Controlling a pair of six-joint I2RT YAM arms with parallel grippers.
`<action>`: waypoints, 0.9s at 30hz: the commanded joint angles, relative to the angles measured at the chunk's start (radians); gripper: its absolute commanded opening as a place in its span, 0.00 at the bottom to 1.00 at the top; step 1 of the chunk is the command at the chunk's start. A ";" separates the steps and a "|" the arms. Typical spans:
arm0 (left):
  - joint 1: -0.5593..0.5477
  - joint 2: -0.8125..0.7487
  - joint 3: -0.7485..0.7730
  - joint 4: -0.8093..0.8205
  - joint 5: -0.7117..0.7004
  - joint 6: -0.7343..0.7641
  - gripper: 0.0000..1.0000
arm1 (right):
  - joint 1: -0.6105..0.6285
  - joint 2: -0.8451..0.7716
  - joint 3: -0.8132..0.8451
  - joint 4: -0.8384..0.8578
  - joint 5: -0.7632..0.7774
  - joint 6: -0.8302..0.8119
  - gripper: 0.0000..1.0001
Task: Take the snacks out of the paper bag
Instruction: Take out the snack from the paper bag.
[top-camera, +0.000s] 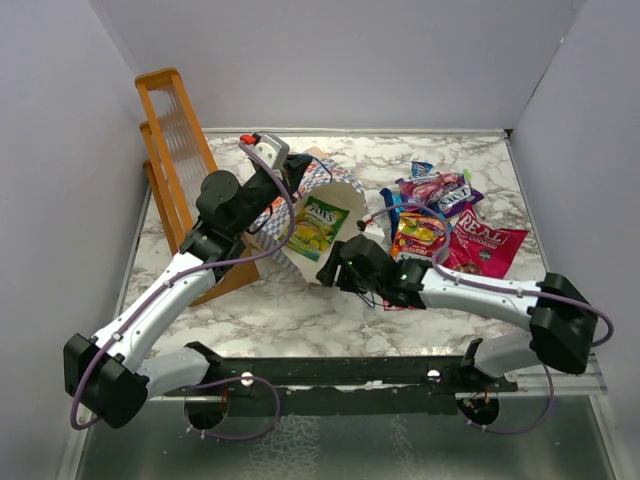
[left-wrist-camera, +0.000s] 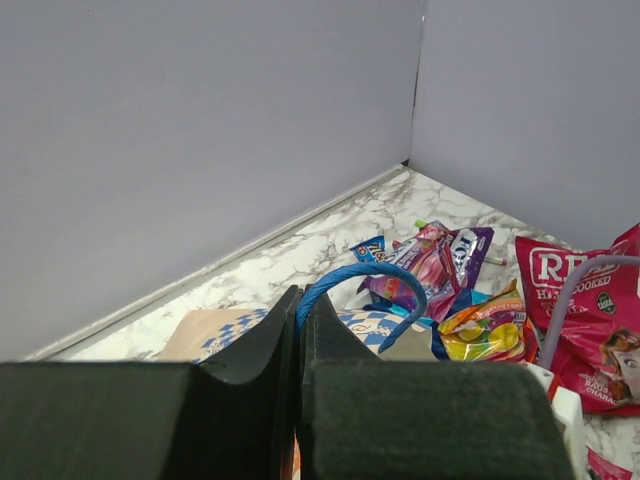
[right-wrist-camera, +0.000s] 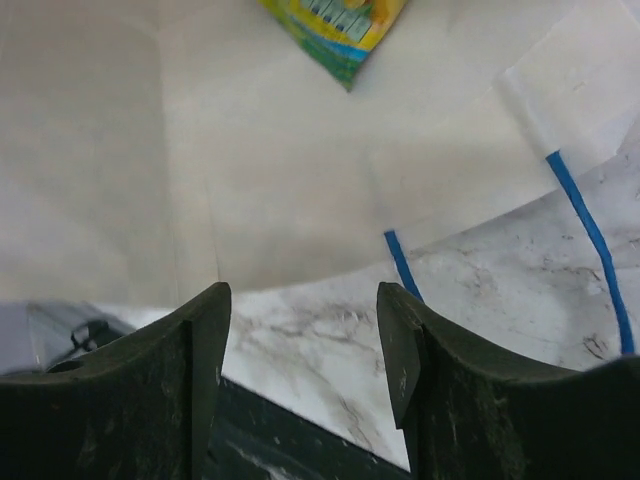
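Observation:
Next, I reach into the paper bag with my right gripper and close it on the bottom edge (top-camera: 305, 254) (right-wrist-camera: 318, 58) of the green-yellow candy bag, below its fruit print.
The checkered paper bag (top-camera: 300, 205) lies on its side, its cream mouth facing the front right. A green-yellow candy bag (top-camera: 322, 225) lies inside the mouth; it also shows in the right wrist view (right-wrist-camera: 335, 30). My left gripper (top-camera: 293, 172) is shut on the bag's blue cord handle (left-wrist-camera: 365, 275) at the far rim. My right gripper (top-camera: 335, 268) is open and empty just outside the mouth, over the cream paper (right-wrist-camera: 250, 150). The other snacks lie on the table at the right: the pink-red REAL pouch (top-camera: 487, 245), an orange-red bag (top-camera: 420, 235) and purple-pink packets (top-camera: 437, 188).
An orange wooden rack (top-camera: 175, 150) leans against the left wall behind the left arm. The second blue cord handle (right-wrist-camera: 590, 230) lies on the marble beside the bag's mouth. Grey walls close in the table at the back and sides.

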 joint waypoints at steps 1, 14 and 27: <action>0.007 -0.043 -0.014 0.048 0.029 -0.014 0.00 | 0.024 0.117 0.080 0.004 0.306 0.247 0.60; 0.006 -0.054 -0.033 0.084 0.086 -0.029 0.00 | 0.022 0.388 0.200 0.149 0.363 0.294 0.63; 0.007 -0.048 -0.035 0.100 0.121 -0.052 0.00 | -0.033 0.525 0.218 0.235 0.301 0.521 0.61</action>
